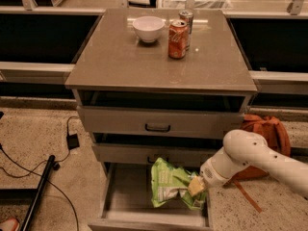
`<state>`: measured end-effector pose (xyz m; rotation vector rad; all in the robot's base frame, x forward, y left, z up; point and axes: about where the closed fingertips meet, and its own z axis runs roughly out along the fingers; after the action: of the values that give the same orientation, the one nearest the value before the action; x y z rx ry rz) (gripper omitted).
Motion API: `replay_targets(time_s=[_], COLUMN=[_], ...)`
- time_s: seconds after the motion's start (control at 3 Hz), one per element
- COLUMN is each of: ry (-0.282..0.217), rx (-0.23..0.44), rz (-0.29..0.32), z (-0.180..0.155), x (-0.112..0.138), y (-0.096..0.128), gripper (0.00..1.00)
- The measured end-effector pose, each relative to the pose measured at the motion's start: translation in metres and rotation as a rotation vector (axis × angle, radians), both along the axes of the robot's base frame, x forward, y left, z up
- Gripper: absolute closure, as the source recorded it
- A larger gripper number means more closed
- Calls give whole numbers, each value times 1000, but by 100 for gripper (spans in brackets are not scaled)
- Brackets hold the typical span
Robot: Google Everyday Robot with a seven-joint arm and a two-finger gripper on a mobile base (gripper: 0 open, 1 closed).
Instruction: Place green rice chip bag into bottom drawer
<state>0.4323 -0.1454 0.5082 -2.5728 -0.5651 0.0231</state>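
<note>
Next, my gripper lets go of the green rice chip bag on the bottom drawer's grey bottom (172, 195), towards the side of the orange backpack.
The green rice chip bag (169, 184) is crinkly lime-green with white patches and hangs from my gripper above the open bottom drawer (126, 190), towards its right side. My gripper (196, 186) is at the bag's right edge, shut on it, with the white arm reaching in from the right. The drawer is pulled out below the two upper drawers with black handles. Its grey floor shows on the left.
On the cabinet top (120, 61) stand a white bowl (148, 28), an orange can (177, 32) and a second can (186, 18) behind it. An orange backpack (267, 136) lies right of the cabinet. Cables (29, 165) and a black pole (41, 189) lie on the left floor.
</note>
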Motion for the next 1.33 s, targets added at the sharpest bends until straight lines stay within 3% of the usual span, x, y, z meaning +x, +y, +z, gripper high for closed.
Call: replay_targets(time_s=[0.33,0.67,1.0,1.33], ry=[45,89,97,73], rx=[7,6,9,24], rz=[9,-78,-115,-141], z=[-48,-94,-101,-111], x=[-8,-16,-15,-6], y=[-2,-3,-1,-3], gripper=[100,100,100,100])
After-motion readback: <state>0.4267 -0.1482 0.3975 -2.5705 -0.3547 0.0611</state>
